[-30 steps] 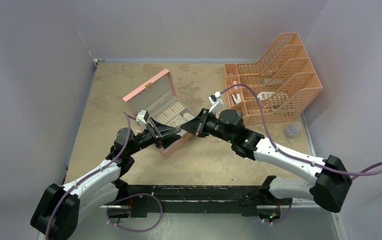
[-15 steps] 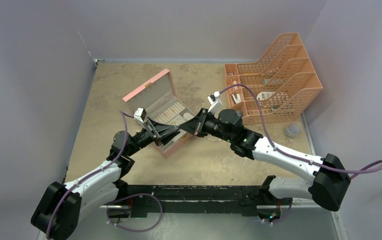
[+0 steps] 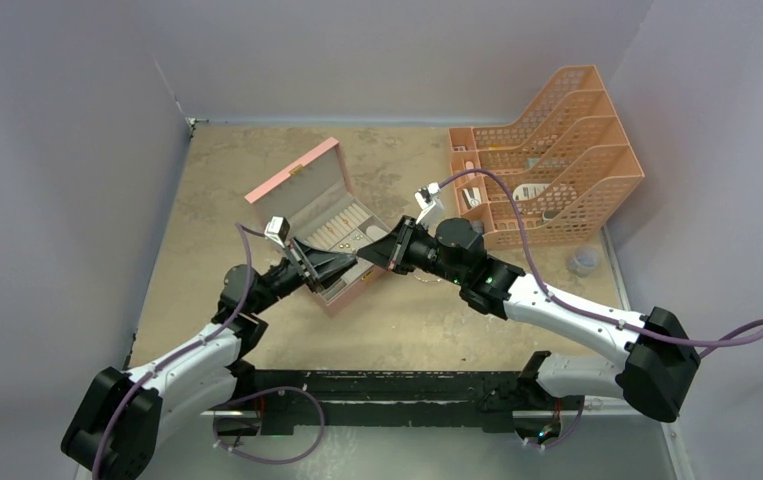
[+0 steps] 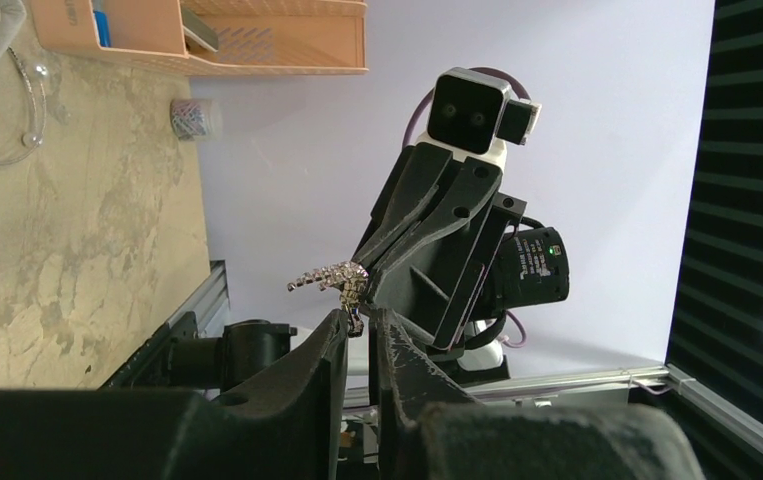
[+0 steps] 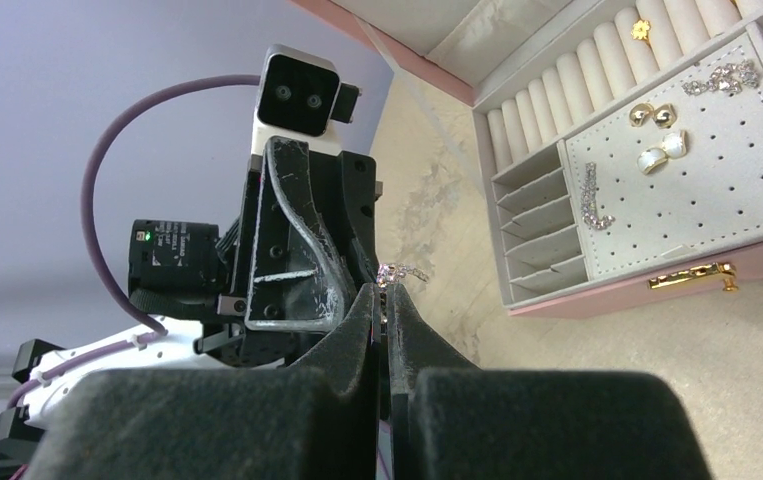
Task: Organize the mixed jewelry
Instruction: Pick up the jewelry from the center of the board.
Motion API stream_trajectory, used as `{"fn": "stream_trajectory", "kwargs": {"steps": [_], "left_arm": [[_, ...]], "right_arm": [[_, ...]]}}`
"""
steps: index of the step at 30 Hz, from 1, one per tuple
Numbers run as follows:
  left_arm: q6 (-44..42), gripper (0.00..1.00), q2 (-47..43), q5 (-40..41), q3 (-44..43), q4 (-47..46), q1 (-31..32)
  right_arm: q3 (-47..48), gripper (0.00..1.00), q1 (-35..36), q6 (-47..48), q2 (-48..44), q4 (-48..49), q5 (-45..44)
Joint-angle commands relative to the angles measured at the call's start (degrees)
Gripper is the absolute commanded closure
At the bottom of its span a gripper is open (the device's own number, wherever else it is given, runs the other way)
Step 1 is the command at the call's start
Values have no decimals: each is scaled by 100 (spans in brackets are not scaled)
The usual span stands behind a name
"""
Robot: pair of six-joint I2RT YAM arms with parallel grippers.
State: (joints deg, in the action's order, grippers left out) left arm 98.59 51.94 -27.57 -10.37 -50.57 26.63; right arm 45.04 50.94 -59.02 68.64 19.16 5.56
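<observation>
The silvery piece sticks out crooked from the right gripper's fingers, so the robot's left gripper needs to take its hanging end (image 4: pixel 355 322) while the right gripper comes from another side.
My right gripper (image 5: pixel 387 291) is shut on a silvery chain-like piece (image 5: pixel 404 271) and holds it in the air over the front of the open pink box (image 3: pixel 297 176). My left gripper (image 4: pixel 361 318) faces it tip to tip. Its jaws stand a narrow gap apart around the hanging end of that piece (image 4: pixel 329 277). In the top view the two grippers meet, left (image 3: pixel 354 263) and right (image 3: pixel 367 256). Gold studs (image 5: pixel 652 114), a second silvery piece (image 5: pixel 594 197) and a gold ring (image 5: pixel 641 28) lie in the box. A thin wire hoop (image 4: pixel 34 100) lies on the table.
An orange mesh file rack (image 3: pixel 547 150) stands at the back right and also shows in the left wrist view (image 4: pixel 197 35). A small clear cup (image 3: pixel 584 262) sits by the right wall. The box lid (image 3: pixel 292 170) stands open towards the back left.
Both grippers have shifted slightly to the left over the box, staying tip to tip. The right gripper still holds the silvery piece.
</observation>
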Motion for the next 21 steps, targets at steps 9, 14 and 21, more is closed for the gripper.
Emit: {"fn": "stream_trajectory", "kwargs": {"steps": [9, 14, 21], "left_arm": [[-134, 59, -216, 74, -4, 48, -61], [-156, 59, -183, 72, -63, 117, -62], [-189, 78, 22, -61, -97, -155, -62]], "right_arm": [[282, 100, -22, -25, -12, 89, -30], [286, 100, -30, -21, 8, 95, -5], [319, 100, -32, -116, 38, 103, 34]]}}
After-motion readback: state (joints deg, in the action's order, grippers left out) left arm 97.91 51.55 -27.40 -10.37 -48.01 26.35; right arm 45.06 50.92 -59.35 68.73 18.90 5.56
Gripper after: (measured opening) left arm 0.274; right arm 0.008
